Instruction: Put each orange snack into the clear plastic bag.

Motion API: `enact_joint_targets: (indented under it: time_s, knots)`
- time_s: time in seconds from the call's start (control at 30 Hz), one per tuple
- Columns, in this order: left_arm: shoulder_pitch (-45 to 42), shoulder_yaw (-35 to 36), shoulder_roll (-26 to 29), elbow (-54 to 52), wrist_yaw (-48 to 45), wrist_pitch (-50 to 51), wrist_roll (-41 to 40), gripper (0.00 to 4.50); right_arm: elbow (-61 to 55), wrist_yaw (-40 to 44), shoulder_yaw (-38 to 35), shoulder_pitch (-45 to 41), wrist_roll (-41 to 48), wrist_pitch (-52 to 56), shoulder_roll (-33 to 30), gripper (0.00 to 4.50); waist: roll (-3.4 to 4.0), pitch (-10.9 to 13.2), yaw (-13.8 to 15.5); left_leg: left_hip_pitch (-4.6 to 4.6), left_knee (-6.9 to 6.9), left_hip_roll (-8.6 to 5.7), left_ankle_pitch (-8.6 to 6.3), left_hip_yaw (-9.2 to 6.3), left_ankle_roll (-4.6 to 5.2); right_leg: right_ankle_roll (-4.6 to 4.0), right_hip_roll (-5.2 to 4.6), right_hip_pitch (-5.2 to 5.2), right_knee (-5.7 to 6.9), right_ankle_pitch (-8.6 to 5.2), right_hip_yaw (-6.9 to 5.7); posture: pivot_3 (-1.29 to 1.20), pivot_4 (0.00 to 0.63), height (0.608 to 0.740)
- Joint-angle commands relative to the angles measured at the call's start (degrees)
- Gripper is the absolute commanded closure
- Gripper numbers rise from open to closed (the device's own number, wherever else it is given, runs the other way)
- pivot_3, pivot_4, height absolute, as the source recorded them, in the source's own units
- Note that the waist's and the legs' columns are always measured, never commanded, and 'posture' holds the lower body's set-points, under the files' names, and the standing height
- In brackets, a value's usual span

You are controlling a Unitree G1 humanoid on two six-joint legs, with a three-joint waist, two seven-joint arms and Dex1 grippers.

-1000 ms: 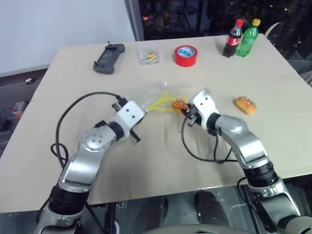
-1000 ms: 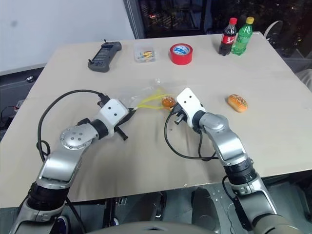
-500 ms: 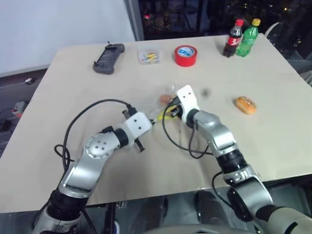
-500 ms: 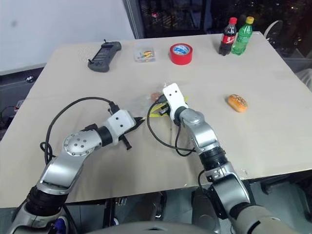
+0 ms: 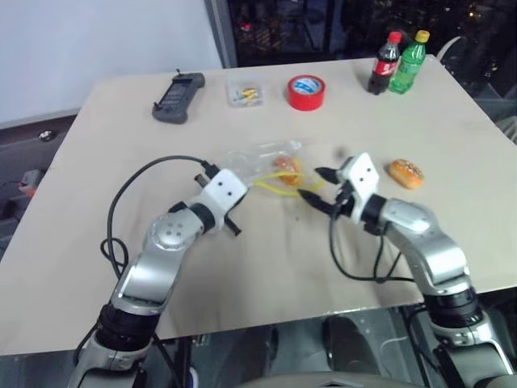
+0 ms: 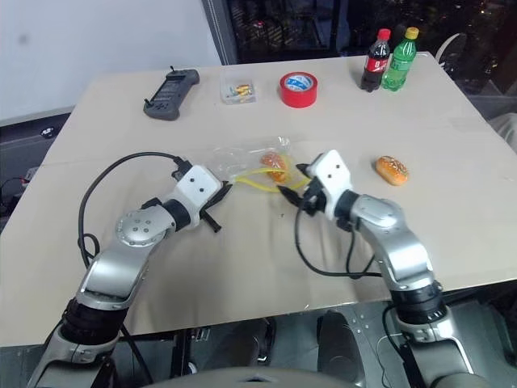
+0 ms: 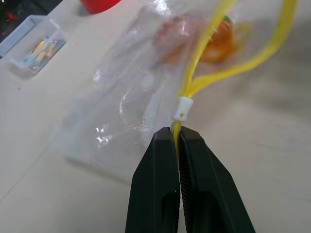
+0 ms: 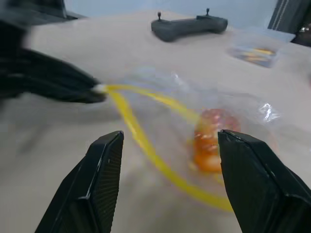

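Next, I close my right gripper across the middle of the orange snack (image 5: 409, 174) on the bare table, as it is still outside the bag.
The clear plastic bag (image 5: 246, 158) lies mid-table, its yellow seal strip (image 5: 280, 189) looped open toward my right gripper. One orange snack (image 5: 286, 168) sits inside the bag, seen through the plastic (image 8: 210, 138). A second orange snack (image 5: 406, 173) rests on the bare table to the right. My left gripper (image 7: 178, 141) is shut on the end of the yellow strip beside its white slider. Just outside the bag's mouth, my right gripper (image 5: 317, 186) stands open with nothing between its fingers (image 8: 104, 179).
At the table's far side stand a black controller (image 5: 178, 97), a small clear box (image 5: 245, 93), a red tape roll (image 5: 307, 91), a cola bottle (image 5: 385, 62) and a green bottle (image 5: 408, 61). Black cables trail from both wrists.
My right gripper has opened and drawn back to the right, out of the bag's mouth, leaving the snack inside. The left gripper keeps its hold on the strip.
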Motion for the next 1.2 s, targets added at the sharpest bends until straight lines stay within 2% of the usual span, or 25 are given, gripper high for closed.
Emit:
enact_joint_targets:
  time_s: [0.03,0.17,0.43,0.5,0.53,0.57,0.67,0.73,0.87,1.0,1.1,1.2]
  knots:
    - [-1.23,1.3,0.05,-0.96,0.59,0.16,-0.03,4.5,0.45,-5.34,-9.37,1.42,-3.0,-2.8,-4.61,1.35,0.0,0.0,0.38,0.02,0.0,0.0,0.0,0.0,0.0,0.0,0.0,0.01,0.01,0.0,-0.01,0.0,0.15,0.74]
    - [-1.94,1.01,-0.13,-0.9,0.51,0.36,-0.34,4.5,16.25,-13.09,-13.26,-0.3,-11.63,-8.05,-11.72,1.35,-0.01,0.01,0.86,0.0,0.09,-0.04,0.01,0.1,-0.01,0.0,-0.03,0.04,0.01,0.0,0.02,0.0,0.15,0.74]
    - [-2.54,0.43,-0.17,-0.52,0.23,0.08,-0.28,4.5,44.55,-10.85,-13.2,-9.0,-11.05,-14.59,-12.24,1.35,-0.05,-0.02,0.23,0.05,0.1,0.05,0.08,0.39,-0.13,-0.01,0.0,0.06,0.01,0.01,0.16,0.0,0.15,0.74]
    - [-2.4,0.62,-0.08,-0.77,0.21,0.12,-0.29,4.5,47.4,-10.02,-13.43,-9.91,-10.7,-16.97,-12.48,1.87,-0.06,-0.02,0.3,0.08,0.13,0.04,0.04,0.41,-0.05,0.0,0.01,0.17,-0.06,0.01,0.13,0.0,0.15,0.74]
    - [-2.33,0.71,-0.04,-0.88,0.25,0.2,-0.27,4.5,47.64,-9.68,-13.84,-10.2,-10.12,-17.39,-12.56,1.94,-0.06,-0.02,0.33,0.09,0.18,0.04,0.01,0.37,0.0,0.0,0.0,0.22,-0.06,0.01,0.12,0.0,0.15,0.74]
    - [-2.27,0.82,-0.07,-1.03,0.37,0.42,-0.25,4.5,46.7,-8.92,-14.3,-10.0,-9.29,-17.3,-12.8,2.59,-0.06,-0.02,0.35,0.1,0.19,0.04,0.01,0.34,0.0,0.0,0.0,0.24,-0.06,0.01,0.11,0.0,0.15,0.74]
    - [-2.18,0.93,-0.12,-1.46,0.53,0.9,-0.24,4.5,42.45,-7.15,-15.15,-8.32,-7.56,-16.35,-13.32,3.56,-0.06,-0.02,0.39,0.1,0.26,0.04,0.01,0.25,0.01,0.02,0.0,0.26,-0.05,0.02,0.11,0.0,0.15,0.74]
    - [-2.25,1.06,-0.28,-1.76,0.6,1.25,-0.4,4.5,34.72,-5.25,-16.37,-5.65,-4.19,-13.15,-13.22,4.06,-0.05,-0.01,0.56,0.1,0.26,0.04,0.01,0.22,0.01,0.02,0.01,0.26,-0.05,0.02,0.1,0.0,0.15,0.74]
    - [-2.47,1.39,-0.57,-2.39,0.59,2.15,-0.84,4.5,15.36,-2.51,-16.96,-0.23,2.92,-3.48,-13.23,4.06,0.01,0.02,0.57,-0.02,0.24,0.02,0.0,0.15,0.01,0.02,-0.01,0.16,-0.03,0.02,0.08,0.0,0.15,0.74]
    - [-2.96,1.97,-1.2,-2.37,0.85,2.69,-1.42,4.5,-2.24,-4.06,-14.06,2.45,10.22,7.81,-10.36,4.06,0.01,0.02,0.28,-0.04,0.22,0.05,-0.01,0.16,0.02,0.03,0.0,0.08,-0.03,0.02,0.11,0.0,0.15,0.74]
    - [-3.16,1.99,-1.59,-2.66,0.84,2.41,-1.86,4.5,-8.97,-7.13,-9.8,2.39,11.51,12.71,-6.82,4.06,0.0,0.01,0.44,-0.04,0.22,0.08,-0.01,0.12,0.02,0.04,0.02,0.09,-0.02,0.01,0.06,0.0,0.15,0.74]
    - [-2.68,1.63,-1.76,-3.89,0.58,2.41,-2.31,4.5,-10.36,-11.46,-4.3,1.25,9.74,15.12,-1.87,4.06,-0.01,0.01,0.72,-0.04,0.24,0.05,-0.01,0.12,0.02,0.03,-0.01,0.11,-0.03,0.02,0.05,0.0,0.15,0.74]
